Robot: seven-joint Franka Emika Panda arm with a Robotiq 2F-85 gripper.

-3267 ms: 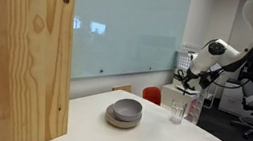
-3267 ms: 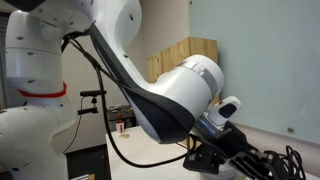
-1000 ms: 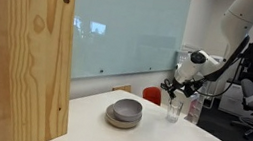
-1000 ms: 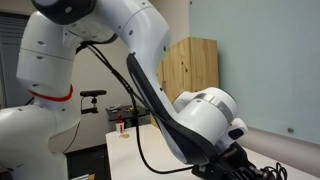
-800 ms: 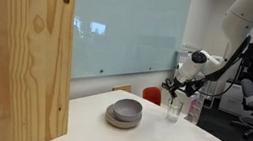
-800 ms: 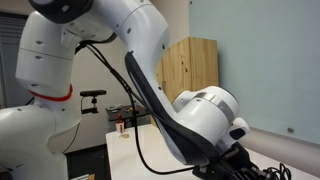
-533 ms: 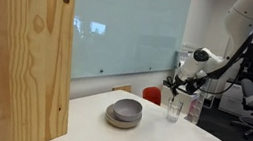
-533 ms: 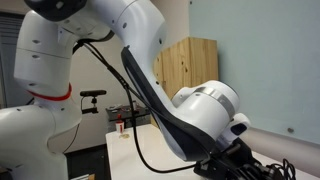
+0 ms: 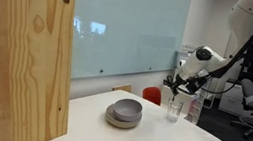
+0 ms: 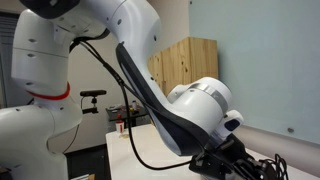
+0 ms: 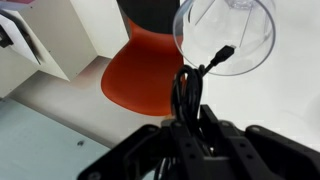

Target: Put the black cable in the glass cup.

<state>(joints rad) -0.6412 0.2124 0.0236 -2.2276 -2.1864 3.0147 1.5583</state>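
Next, my gripper releases the black cable inside the glass cup [image 9: 173,108] [image 11: 226,36] next to the red chair, with the cable's plug end down in the cup.
The glass cup [image 9: 176,110] stands on the white table [image 9: 146,139], to the right of the grey bowls. In the wrist view it is the clear round rim at the top [image 11: 224,36]. My gripper [image 9: 175,85] hangs just above the cup and is shut on the black cable [image 11: 186,90]. The cable's plug end reaches over the cup's mouth in the wrist view. In an exterior view the gripper [image 10: 240,163] and cable strands [image 10: 275,165] show at the bottom edge, behind the arm's large wrist.
Stacked grey bowls [image 9: 124,112] sit mid-table. A tall wooden panel [image 9: 18,54] fills the foreground. A red chair [image 11: 150,70] stands beyond the table edge next to the cup, with a white cabinet [image 11: 50,45] beside it. A wooden cabinet [image 10: 185,65] stands at the back.
My gripper with the cable has moved left from above and beside the cup to directly over it, and lifted slightly in the last half second.
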